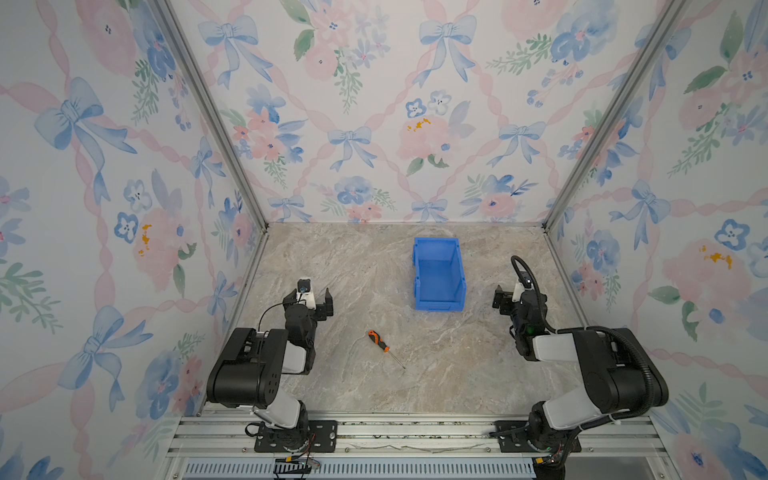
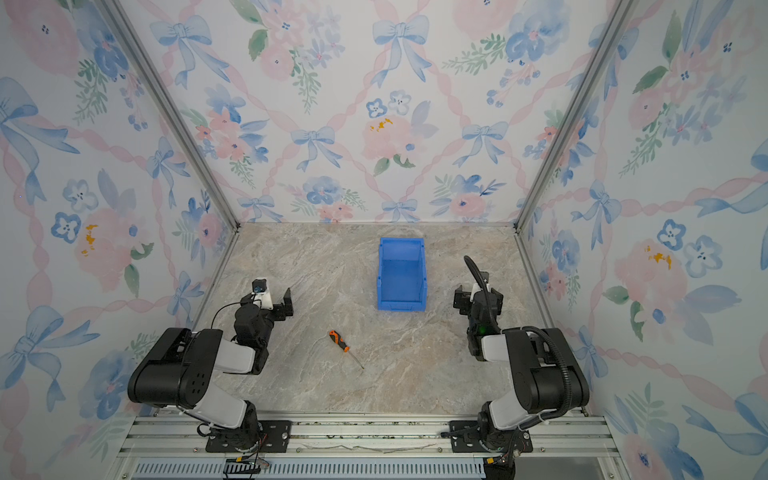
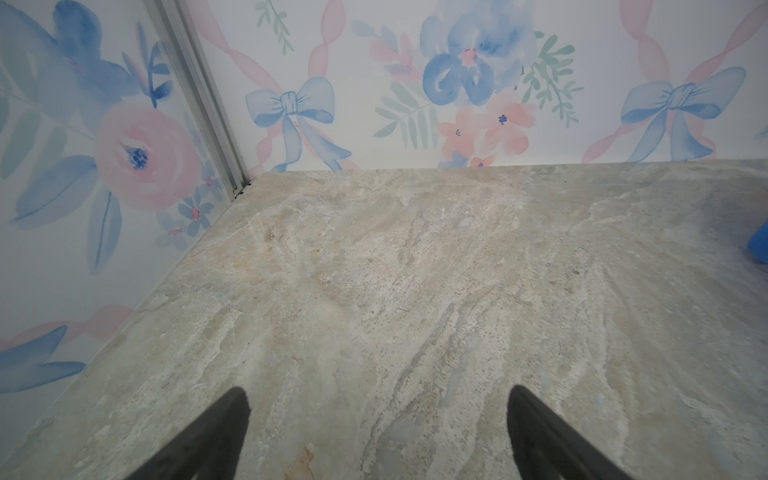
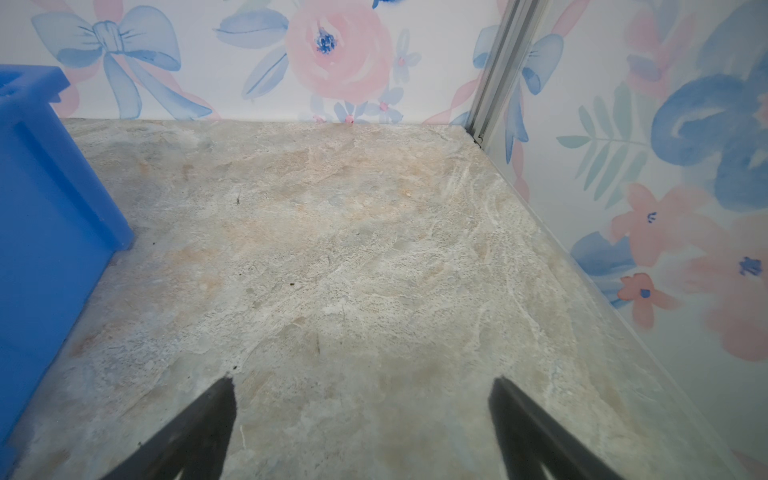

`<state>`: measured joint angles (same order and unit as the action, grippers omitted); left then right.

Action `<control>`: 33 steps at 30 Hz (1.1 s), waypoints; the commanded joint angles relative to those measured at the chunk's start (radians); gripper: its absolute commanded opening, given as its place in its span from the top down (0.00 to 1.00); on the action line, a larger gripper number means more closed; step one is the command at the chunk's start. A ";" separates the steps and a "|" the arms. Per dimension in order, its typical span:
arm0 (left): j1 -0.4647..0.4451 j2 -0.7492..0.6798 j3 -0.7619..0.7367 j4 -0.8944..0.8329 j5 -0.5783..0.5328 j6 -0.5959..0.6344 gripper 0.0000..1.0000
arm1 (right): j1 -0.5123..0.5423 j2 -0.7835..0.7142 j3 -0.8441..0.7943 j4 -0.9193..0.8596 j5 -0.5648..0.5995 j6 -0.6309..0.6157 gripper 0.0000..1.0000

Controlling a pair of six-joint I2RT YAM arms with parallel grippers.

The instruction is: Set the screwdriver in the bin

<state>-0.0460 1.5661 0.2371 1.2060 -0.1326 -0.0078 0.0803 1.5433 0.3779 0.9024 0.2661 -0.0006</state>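
Note:
My left gripper will go to the screwdriver next and close on the middle of its orange-and-black handle (image 1: pixel 378 340).
The screwdriver (image 1: pixel 384 347) (image 2: pixel 345 348), orange-and-black handle and thin silver shaft, lies flat on the marble table between the two arms, nearer the front. The blue bin (image 1: pixel 438 307) (image 2: pixel 400 306) stands upright farther back, its low front wall facing the arms, with nothing inside that I can see. My left gripper (image 1: pixel 309 296) (image 2: pixel 268 296) (image 3: pixel 378 392) hovers open at the left, back-left of the screwdriver, holding nothing. Just right of the bin (image 4: pixel 41 208), my right gripper (image 1: pixel 517 293) (image 2: pixel 478 294) (image 4: pixel 363 380) is open with bare table between its fingers. Neither wrist view shows the screwdriver.
Floral-papered walls with aluminium corner posts (image 1: pixel 216 116) enclose the table on three sides. A metal rail (image 1: pixel 415 432) carrying both arm bases runs along the front edge. A sliver of the bin (image 3: pixel 760 245) shows at the edge of the left wrist view.

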 commanded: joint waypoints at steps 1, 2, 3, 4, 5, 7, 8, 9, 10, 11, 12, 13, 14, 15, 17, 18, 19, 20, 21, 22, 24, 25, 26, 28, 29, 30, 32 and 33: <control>0.003 -0.003 0.009 -0.012 0.012 -0.016 0.02 | 0.003 0.008 0.004 0.027 0.009 0.016 0.03; 0.004 -0.003 0.009 -0.012 0.013 -0.016 0.02 | 0.002 0.008 0.004 0.028 0.009 0.016 0.03; 0.005 -0.002 0.008 -0.012 0.014 -0.016 0.03 | 0.002 0.008 0.004 0.027 0.008 0.015 0.03; 0.005 -0.002 0.009 -0.012 0.013 -0.016 0.02 | 0.002 0.008 0.004 0.027 0.009 0.016 0.03; 0.005 -0.003 0.008 -0.012 0.014 -0.015 0.02 | 0.001 0.007 0.005 0.028 0.009 0.016 0.03; 0.005 -0.004 0.007 -0.012 0.014 -0.016 0.03 | 0.002 0.008 0.003 0.031 0.010 0.016 0.03; 0.005 -0.005 0.007 -0.012 0.014 -0.016 0.03 | 0.004 0.006 0.001 0.033 0.011 0.016 0.03; 0.005 -0.005 0.006 -0.012 0.014 -0.016 0.03 | 0.005 0.005 0.002 0.029 0.021 0.014 0.03; 0.005 -0.005 0.010 -0.014 0.014 -0.016 0.03 | 0.007 -0.001 0.006 0.018 0.031 0.017 0.03; 0.003 -0.005 0.013 -0.013 0.017 -0.013 0.02 | 0.008 -0.004 0.009 0.010 0.039 0.018 0.03; 0.003 -0.006 0.011 -0.014 0.019 -0.011 0.02 | 0.009 -0.009 0.010 0.002 0.045 0.020 0.03; 0.003 -0.009 0.011 -0.014 0.019 -0.012 0.02 | 0.010 -0.012 0.010 -0.002 0.049 0.020 0.03; 0.003 -0.009 0.011 -0.014 0.018 -0.011 0.03 | 0.011 -0.014 0.010 -0.002 0.050 0.021 0.03; 0.002 -0.009 0.012 -0.016 0.011 -0.011 0.02 | 0.013 -0.015 0.010 -0.003 0.054 0.018 0.03; 0.002 -0.023 0.014 -0.026 -0.008 -0.017 0.03 | 0.023 -0.030 0.010 -0.013 0.063 0.009 0.03; 0.002 -0.035 0.014 -0.036 -0.017 -0.022 0.02 | 0.026 -0.041 0.007 -0.014 0.061 0.003 0.03; 0.001 -0.051 0.018 -0.055 -0.027 -0.025 0.02 | 0.034 -0.060 0.006 -0.021 0.078 -0.004 0.03; 0.001 -0.069 0.025 -0.082 -0.036 -0.027 0.02 | 0.046 -0.090 0.011 -0.062 0.105 -0.006 0.03; 0.001 -0.087 0.039 -0.122 -0.043 -0.030 0.03 | 0.051 -0.118 0.020 -0.100 0.113 -0.007 0.03; 0.002 -0.112 0.062 -0.181 -0.060 -0.034 0.03 | 0.058 -0.158 0.034 -0.166 0.113 -0.010 0.03; 0.003 -0.155 0.119 -0.355 -0.098 -0.057 0.03 | 0.073 -0.227 0.076 -0.312 0.114 0.009 0.03; 0.003 -0.178 0.140 -0.425 -0.097 -0.059 0.03 | 0.081 -0.258 0.110 -0.407 0.114 0.034 0.03; 0.002 -0.202 0.154 -0.480 -0.083 -0.058 0.02 | 0.094 -0.283 0.148 -0.504 0.114 0.054 0.03; -0.008 -0.253 0.176 -0.574 -0.085 -0.066 0.03 | 0.138 -0.319 0.206 -0.650 0.136 0.064 0.03; -0.014 -0.279 0.189 -0.621 -0.093 -0.087 0.03 | 0.174 -0.339 0.223 -0.690 0.166 0.056 0.03; -0.024 -0.300 0.207 -0.665 -0.115 -0.119 0.02 | 0.210 -0.357 0.230 -0.709 0.193 0.048 0.03; -0.051 -0.331 0.258 -0.789 -0.148 -0.193 0.02 | 0.288 -0.404 0.238 -0.738 0.244 0.050 0.03; -0.067 -0.340 0.283 -0.843 -0.156 -0.215 0.03 | 0.317 -0.424 0.245 -0.758 0.263 0.065 0.03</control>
<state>-0.0841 1.2526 0.4618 0.5926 -0.2417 -0.1249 0.3244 1.1645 0.6022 0.3244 0.4385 0.0376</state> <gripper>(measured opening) 0.975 0.968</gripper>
